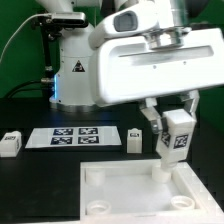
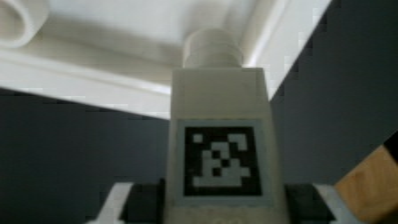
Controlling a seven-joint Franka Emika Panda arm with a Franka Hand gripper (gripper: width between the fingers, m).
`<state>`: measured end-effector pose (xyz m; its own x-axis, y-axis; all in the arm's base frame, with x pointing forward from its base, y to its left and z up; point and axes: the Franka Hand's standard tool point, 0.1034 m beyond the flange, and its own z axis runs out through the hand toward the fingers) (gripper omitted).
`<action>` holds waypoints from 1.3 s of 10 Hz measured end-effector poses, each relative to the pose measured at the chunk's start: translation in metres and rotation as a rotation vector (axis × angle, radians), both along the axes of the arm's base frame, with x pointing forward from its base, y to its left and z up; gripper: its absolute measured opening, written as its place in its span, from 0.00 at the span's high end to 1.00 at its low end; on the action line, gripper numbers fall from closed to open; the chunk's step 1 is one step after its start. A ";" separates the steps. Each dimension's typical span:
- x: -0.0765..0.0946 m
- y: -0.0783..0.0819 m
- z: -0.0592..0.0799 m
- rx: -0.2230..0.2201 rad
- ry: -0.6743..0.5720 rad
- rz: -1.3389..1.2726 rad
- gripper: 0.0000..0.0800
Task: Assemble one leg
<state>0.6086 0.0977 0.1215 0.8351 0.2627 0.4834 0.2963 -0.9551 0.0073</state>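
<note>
The robot's gripper will release the leg upright in the white panel's near corner socket (image 1: 183, 202), the one farthest from the marker board.
My gripper (image 1: 176, 128) is shut on the leg (image 1: 176, 138), a small white block with a black-and-white tag facing the camera. It holds the leg upright above the near right corner of the large white square panel (image 1: 140, 195). In the wrist view the leg (image 2: 221, 120) runs from between my fingers toward the panel, and its round peg end (image 2: 212, 48) is still well above the panel (image 2: 107, 60). The peg is not seated.
The marker board (image 1: 72, 137) lies flat on the black table at the exterior view's left. Another tagged white block (image 1: 10, 143) stands at the far left, and one more (image 1: 134, 138) stands beside the marker board's right end. The robot base (image 1: 75, 70) stands behind.
</note>
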 end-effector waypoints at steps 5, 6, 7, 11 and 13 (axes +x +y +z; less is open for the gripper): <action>0.010 0.002 -0.005 0.003 -0.072 0.000 0.63; 0.015 0.005 -0.006 0.009 -0.077 0.000 0.63; 0.019 0.012 -0.009 0.016 -0.079 0.003 0.63; 0.020 0.021 -0.027 0.022 -0.067 0.012 0.63; 0.021 0.020 -0.027 0.022 -0.086 0.009 0.63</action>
